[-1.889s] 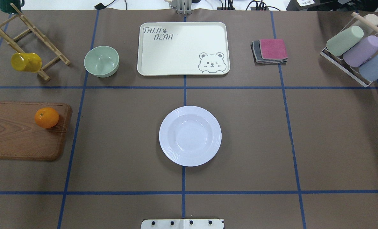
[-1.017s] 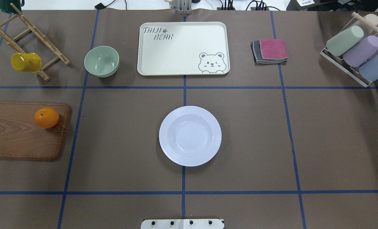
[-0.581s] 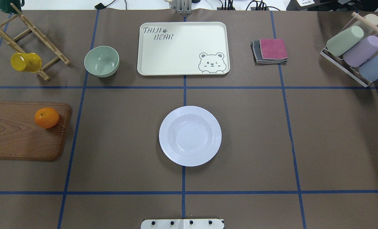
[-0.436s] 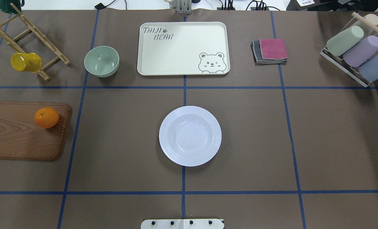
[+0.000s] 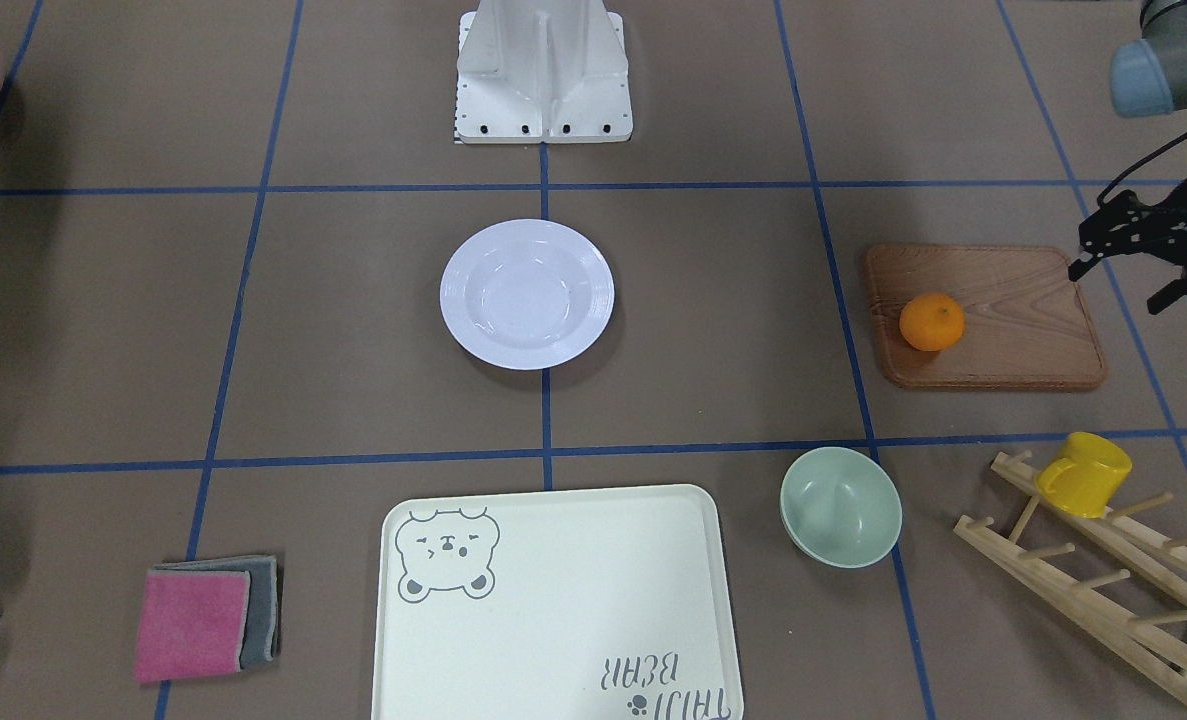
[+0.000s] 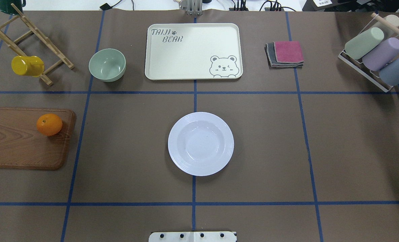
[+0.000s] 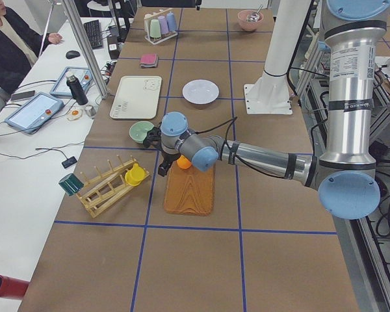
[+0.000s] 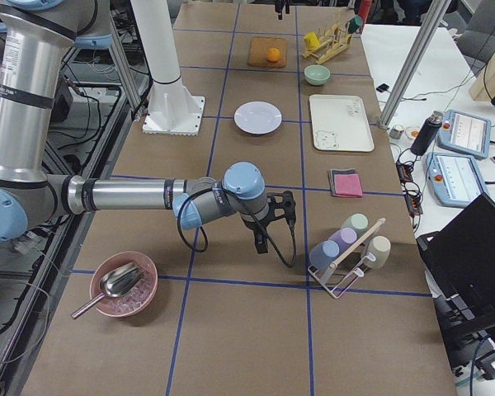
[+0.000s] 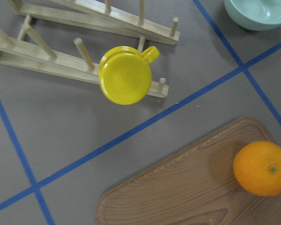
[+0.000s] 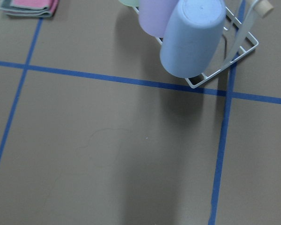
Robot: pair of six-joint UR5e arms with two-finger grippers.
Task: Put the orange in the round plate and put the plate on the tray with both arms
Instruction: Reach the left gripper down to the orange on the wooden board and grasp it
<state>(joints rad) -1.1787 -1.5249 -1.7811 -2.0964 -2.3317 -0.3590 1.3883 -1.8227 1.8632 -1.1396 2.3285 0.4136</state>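
Observation:
I will next move my left gripper to the orange on the brown wooden board and close it on the orange's middle [image 5: 933,320] [image 9: 262,168] from opposite sides.
The orange [image 6: 49,124] lies on a brown wooden board [image 6: 14,144] at the table's left, and also shows low and right in the left wrist view [image 9: 262,168]. The white round plate [image 6: 200,143] sits empty at the table's middle. Beyond it, the cream bear tray [image 6: 192,50] lies empty at the far edge. My left gripper [image 5: 1121,287] hovers open and empty past the board's outer end, apart from the orange [image 5: 931,321]. My right gripper [image 8: 268,224] shows in the exterior right view, near the cup rack; it is open.
A pale green bowl [image 6: 107,64] stands left of the tray. A yellow mug [image 6: 27,65] hangs on a wooden rack [image 6: 34,33]. Folded cloths [image 6: 285,53] and a rack of cups [image 6: 377,53] are at the right. A pink bowl with a scoop [image 8: 124,285] sits near the robot's right.
A black tip of my left gripper has come into the overhead view at the left edge, just beyond the board. The orange, plate and tray have not moved.

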